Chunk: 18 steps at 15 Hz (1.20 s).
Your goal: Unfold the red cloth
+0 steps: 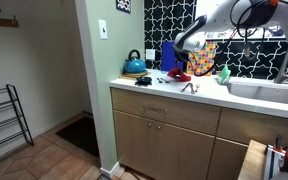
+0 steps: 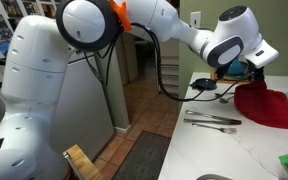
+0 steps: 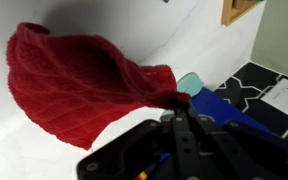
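Observation:
My gripper should lower the corner it holds onto the counter, as the red cloth hangs bunched from it, and then take the cloth's edge (image 2: 256, 119) nearest the utensils.
The red cloth (image 3: 74, 85) hangs bunched from one corner over the white counter (image 3: 154, 35) in the wrist view. My gripper (image 3: 177, 103) is shut on that corner. In both exterior views the cloth (image 2: 269, 104) (image 1: 180, 75) trails from the gripper (image 2: 247, 76) (image 1: 188, 58) down onto the counter, and part of it still rests there. Its lower layers are folded over and hidden.
Metal utensils (image 2: 212, 120) (image 1: 189, 88) lie on the counter near the cloth. A blue kettle (image 1: 134, 65) stands at the counter's end by the wall. A sink (image 1: 266, 90) is beside it. A blue and teal item (image 3: 229, 105) lies behind the gripper.

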Motion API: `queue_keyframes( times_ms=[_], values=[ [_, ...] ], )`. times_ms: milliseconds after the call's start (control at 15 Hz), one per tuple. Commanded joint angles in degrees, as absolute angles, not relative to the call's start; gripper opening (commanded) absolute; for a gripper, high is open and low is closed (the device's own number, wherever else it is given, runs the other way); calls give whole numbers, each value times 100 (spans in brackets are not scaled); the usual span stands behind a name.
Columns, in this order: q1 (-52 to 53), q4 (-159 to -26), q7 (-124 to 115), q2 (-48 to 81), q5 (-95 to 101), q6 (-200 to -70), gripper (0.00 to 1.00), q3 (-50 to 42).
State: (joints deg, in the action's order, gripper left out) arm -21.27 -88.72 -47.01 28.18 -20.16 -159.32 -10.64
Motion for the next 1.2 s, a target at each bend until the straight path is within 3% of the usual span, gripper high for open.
queue_keyframes(
  times_ms=[0,333,1133],
  values=[
    [-2358,-9126,-3916,2485,-2682,-16492,1,-761],
    [-2599,-9199,-3424,2302,-3001,-17134,1,-460],
    [-2594,-9448,-2974,2708,-2859,-17176,1,-293]
  ],
)
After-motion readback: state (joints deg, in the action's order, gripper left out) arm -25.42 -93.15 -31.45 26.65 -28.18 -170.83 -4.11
